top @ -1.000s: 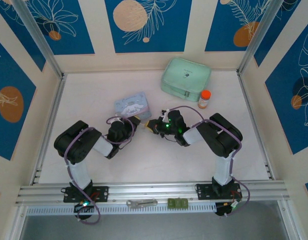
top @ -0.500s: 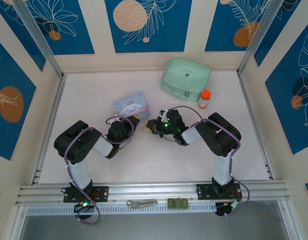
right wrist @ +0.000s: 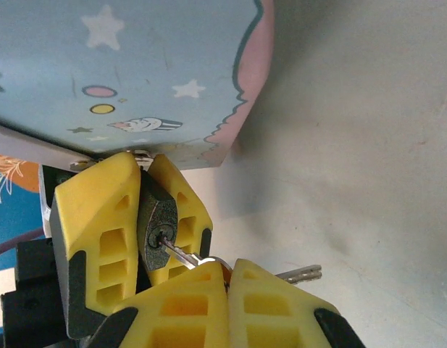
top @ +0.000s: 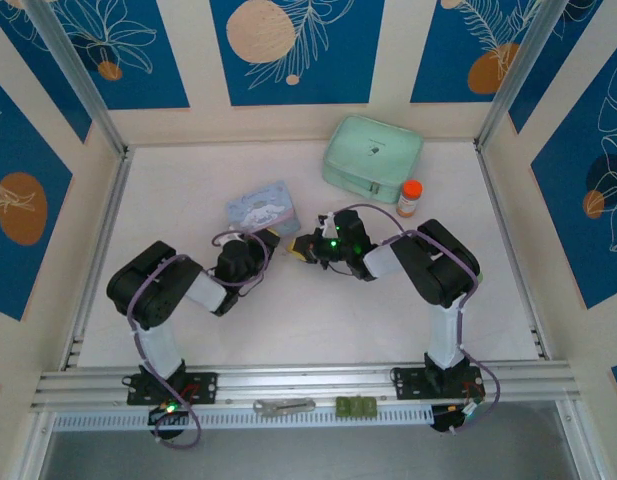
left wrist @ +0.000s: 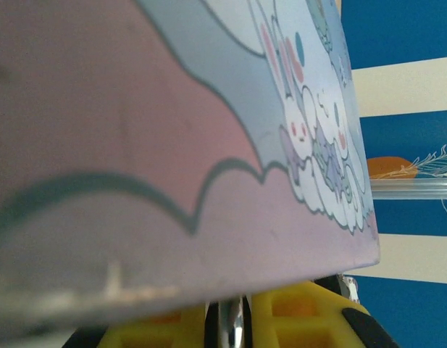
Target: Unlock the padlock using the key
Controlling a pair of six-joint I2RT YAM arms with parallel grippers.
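Note:
The silvery key lies at a slant across the ends of my right gripper's fingers, so I will back away from the padlock, put the key down and grip its head (right wrist: 219,264) with the blade pointing ahead.
The dark padlock (right wrist: 156,226) is clamped between the yellow fingers (right wrist: 100,217) of my left gripper (top: 275,243), keyhole end facing my right gripper. My right gripper (right wrist: 229,265) is shut on the head of the silvery key (right wrist: 181,255), whose blade sits in the keyhole. A second key (right wrist: 299,274) hangs off the same ring. In the left wrist view a strip of shiny metal, probably the shackle (left wrist: 234,328), shows between the fingers of my left gripper (left wrist: 234,319), under the tin. From above, both grippers meet at mid-table, my right gripper (top: 310,247) tip to tip with the left.
The pale blue cartoon tin (top: 261,207) lies directly behind the grippers and looms over the padlock (right wrist: 122,72). A mint green case (top: 371,152) and a small orange-capped bottle (top: 410,197) stand at the back right. A silver wrench-like tool (top: 285,406) rests on the front rail.
My right wrist has shifted slightly back and to the left, and the tin has nudged a little with it. Both grips are unchanged.

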